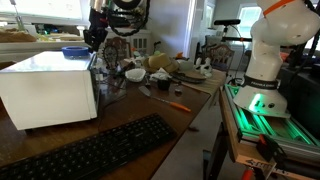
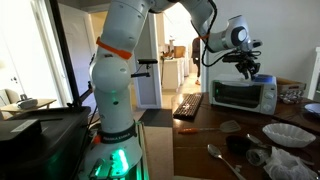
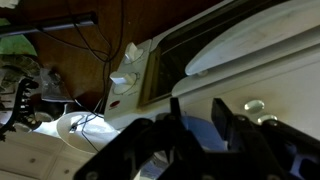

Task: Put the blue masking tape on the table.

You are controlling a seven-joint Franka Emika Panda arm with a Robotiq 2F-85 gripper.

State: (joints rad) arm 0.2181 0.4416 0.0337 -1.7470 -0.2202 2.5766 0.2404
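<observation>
The blue masking tape's outer edge is at my fingers, so next I open, move farther over the tape and close on its rim [image 1: 78,49].
The blue masking tape [image 1: 74,51] is at the top of the white toaster oven [image 1: 45,90], near its back right corner. My gripper [image 1: 94,42] reaches down at the tape's right edge. In the wrist view the two fingers [image 3: 200,118] stand narrowly apart, with the blue tape [image 3: 196,136] filling the gap between them, but the gripper is part open, not shut on it. In an exterior view the gripper [image 2: 247,70] hangs just over the toaster oven [image 2: 245,96]; the tape is visible beside it. The dark brown table [image 1: 150,103] lies below and beside the toaster oven.
A black keyboard [image 1: 90,150] lies along the table's front. An orange-handled spatula [image 1: 178,106] and a spoon lie mid-table. Dishes, cups and clutter [image 1: 165,68] crowd the far end. Bowls and a spoon [image 2: 285,133] sit near the table edge. The robot base [image 1: 268,60] stands beside the table.
</observation>
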